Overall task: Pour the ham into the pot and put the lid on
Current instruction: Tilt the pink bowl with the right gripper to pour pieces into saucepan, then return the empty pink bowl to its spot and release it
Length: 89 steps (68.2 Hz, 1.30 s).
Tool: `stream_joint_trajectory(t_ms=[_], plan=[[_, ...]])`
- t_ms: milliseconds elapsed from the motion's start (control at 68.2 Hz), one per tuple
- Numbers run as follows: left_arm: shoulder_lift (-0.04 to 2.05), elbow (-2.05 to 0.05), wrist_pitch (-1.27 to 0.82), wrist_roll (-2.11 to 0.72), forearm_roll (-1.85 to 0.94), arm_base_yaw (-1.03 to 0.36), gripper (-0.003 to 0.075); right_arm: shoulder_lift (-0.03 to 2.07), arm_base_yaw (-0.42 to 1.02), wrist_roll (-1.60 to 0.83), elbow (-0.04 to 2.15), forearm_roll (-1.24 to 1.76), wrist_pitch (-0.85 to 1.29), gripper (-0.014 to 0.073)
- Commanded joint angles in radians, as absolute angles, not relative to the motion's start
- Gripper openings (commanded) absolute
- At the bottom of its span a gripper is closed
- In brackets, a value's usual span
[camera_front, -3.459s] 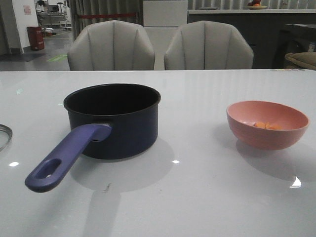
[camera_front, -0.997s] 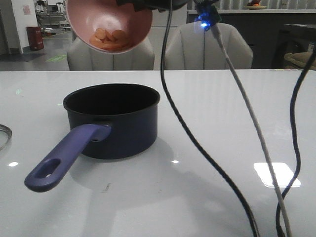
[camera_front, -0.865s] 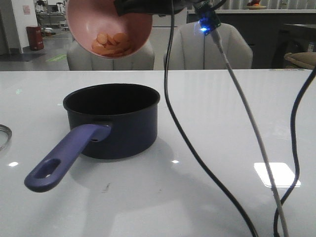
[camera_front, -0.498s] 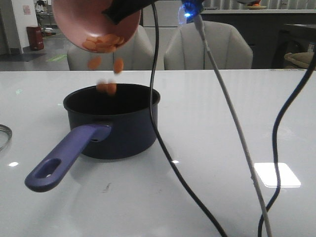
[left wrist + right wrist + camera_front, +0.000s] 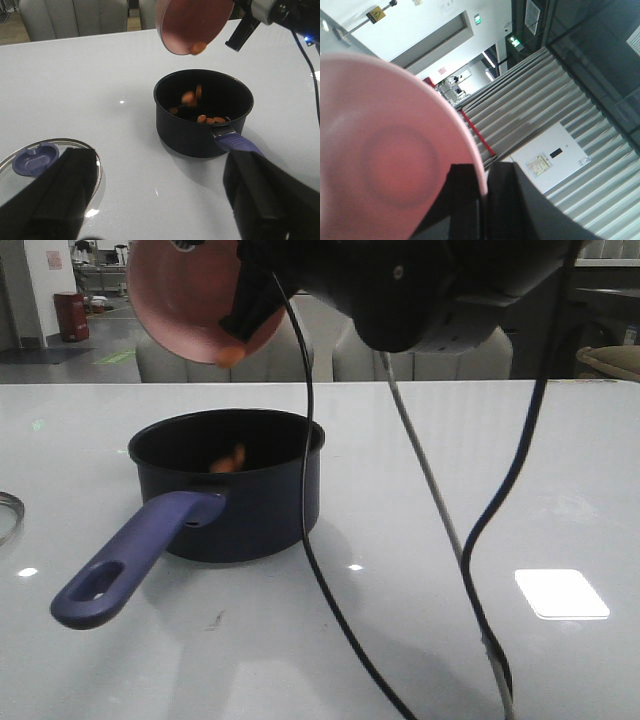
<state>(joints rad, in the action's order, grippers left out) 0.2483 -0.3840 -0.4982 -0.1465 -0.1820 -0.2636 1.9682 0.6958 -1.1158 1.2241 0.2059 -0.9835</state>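
Note:
My right gripper has the pink bowl, tipped steeply above the pot now. It will put the bowl down and let go on the white table [image 5: 547, 512] just behind the bright square reflection.
My right gripper [image 5: 482, 200] is shut on the rim of the pink bowl [image 5: 190, 295], held tipped steeply above the pot [image 5: 228, 485]. In the left wrist view the bowl [image 5: 192, 22] hangs over the pot [image 5: 202, 112]. One ham chunk [image 5: 199, 48] clings to its lower rim, others fall, several lie in the pot [image 5: 210, 119]. A chunk shows at the rim in the front view [image 5: 231, 355]. The lid [image 5: 47, 160] lies flat on the table left of the pot. My left gripper [image 5: 160, 200] is open and empty, out of the front view.
The pot's purple-blue handle [image 5: 130, 560] points toward the front left. Black cables [image 5: 310, 540] hang from my right arm in front of the pot. Two grey chairs [image 5: 225, 350] stand behind the table's far edge. The lid's rim [image 5: 8, 512] shows at the left edge.
The bowl has been lifted off the table and tipped over the pot. Most ham has fallen out into the pot; the bowl now looks nearly empty. My right arm has swung across the front view.

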Motion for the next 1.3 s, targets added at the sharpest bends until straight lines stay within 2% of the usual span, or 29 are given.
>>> stream_joint_trajectory(t_ms=[0,117,293,528,718,1055,1290], plan=[[0.256,-0.412,-0.426,-0.146,-0.19,-0.261,0.0553,1.909,0.694,-1.108,1.251,0.236,-1.088,0.0136],[0.256,-0.412,-0.426,-0.146,-0.19,-0.261,0.0553,1.886,0.694,-1.005,1.251,0.345,-1.064,0.0136],[0.256,-0.412,-0.426,-0.146,-0.19,-0.261,0.0553,1.796,0.694,-0.86,1.252,0.537,-0.804,0.0136],[0.256,-0.412,-0.426,-0.146,-0.19,-0.261,0.0553,1.679,0.684,-0.879,1.252,0.828,-0.466,0.0136],[0.256,-0.412,-0.426,-0.146,-0.19,-0.261,0.0553,1.618,0.623,-0.931,1.252,0.997,-0.179,0.0136],[0.256,-0.412,-0.426,-0.146,-0.19,-0.261,0.0553,1.561,0.431,-0.976,1.25,0.922,0.218,0.0138],[0.256,-0.412,-0.426,-0.146,-0.19,-0.261,0.0553,1.538,0.258,-0.703,1.25,0.593,0.412,0.0138]])
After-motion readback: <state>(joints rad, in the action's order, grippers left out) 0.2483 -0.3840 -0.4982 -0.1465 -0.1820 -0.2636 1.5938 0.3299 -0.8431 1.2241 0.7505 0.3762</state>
